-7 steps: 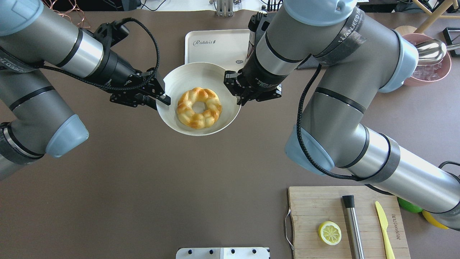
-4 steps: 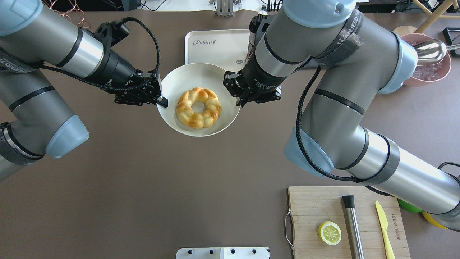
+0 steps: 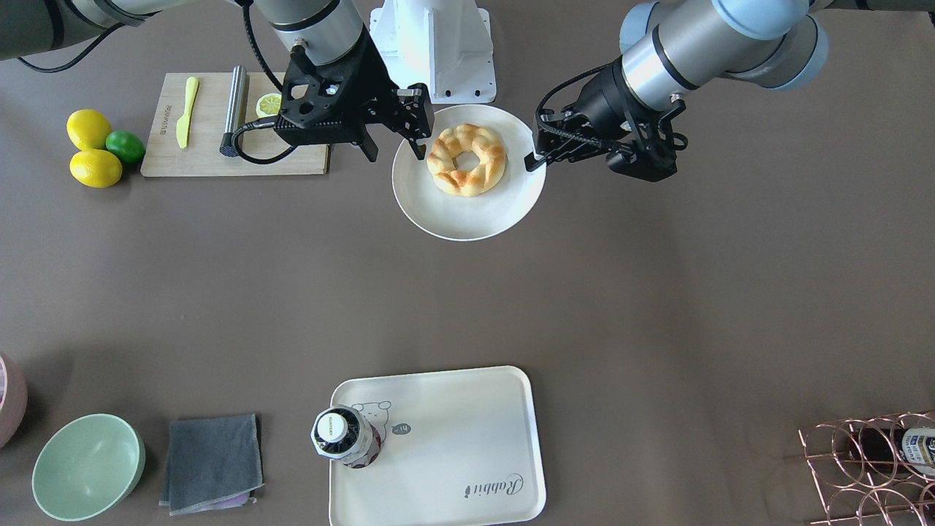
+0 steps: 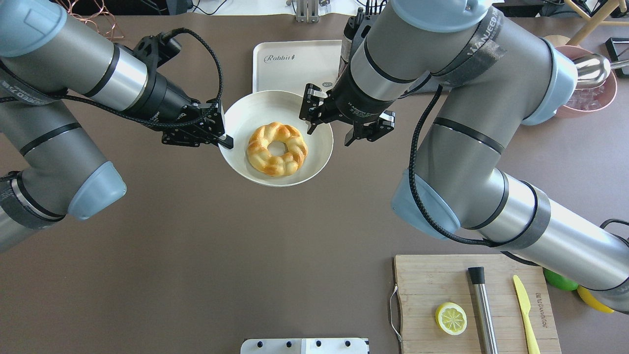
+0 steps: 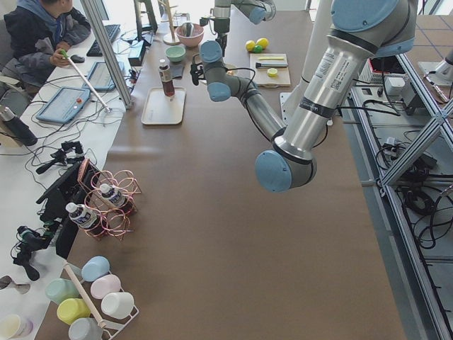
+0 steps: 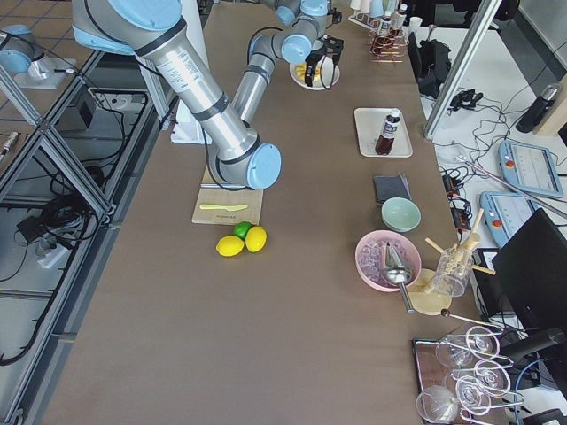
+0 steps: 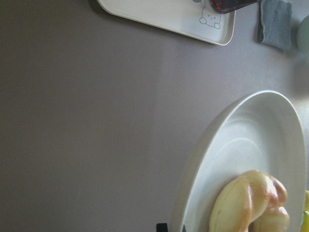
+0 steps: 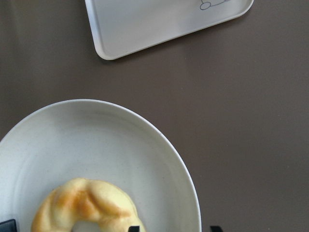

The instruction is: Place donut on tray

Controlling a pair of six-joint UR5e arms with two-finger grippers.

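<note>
My left gripper is going to let go of the white plate with the donut, now at mid-table, on the cream tray (image 3: pixel 465 454) next to the dark bottle.
The donut (image 4: pixel 277 149) lies on a round white plate (image 4: pixel 255 110) at mid-table, also in the front view (image 3: pixel 466 159). My left gripper (image 4: pixel 225 141) is shut on the plate's left rim (image 3: pixel 532 159). My right gripper (image 4: pixel 329 136) is open, its fingers straddling the plate's right rim without gripping it (image 3: pixel 394 152). The cream tray (image 4: pixel 295 64) lies beyond the plate, a dark bottle (image 3: pixel 343 437) standing on one corner of it (image 3: pixel 453 438). The wrist views show the donut (image 8: pixel 87 205), the plate (image 7: pixel 231 159) and the tray's corner (image 8: pixel 159 24).
A wooden cutting board (image 4: pixel 432 290) at the near right carries a lemon half (image 4: pixel 450 318), a yellow knife (image 4: pixel 525 309) and a metal rod (image 4: pixel 482 305). Lemons and a lime (image 3: pixel 95 146), a green bowl (image 3: pixel 88 466), a grey cloth (image 3: pixel 212 460) and a wire rack (image 3: pixel 869 460) lie around.
My right gripper has opened and let go of the plate's right rim. The plate, with the donut and my left gripper, has shifted slightly to the right.
</note>
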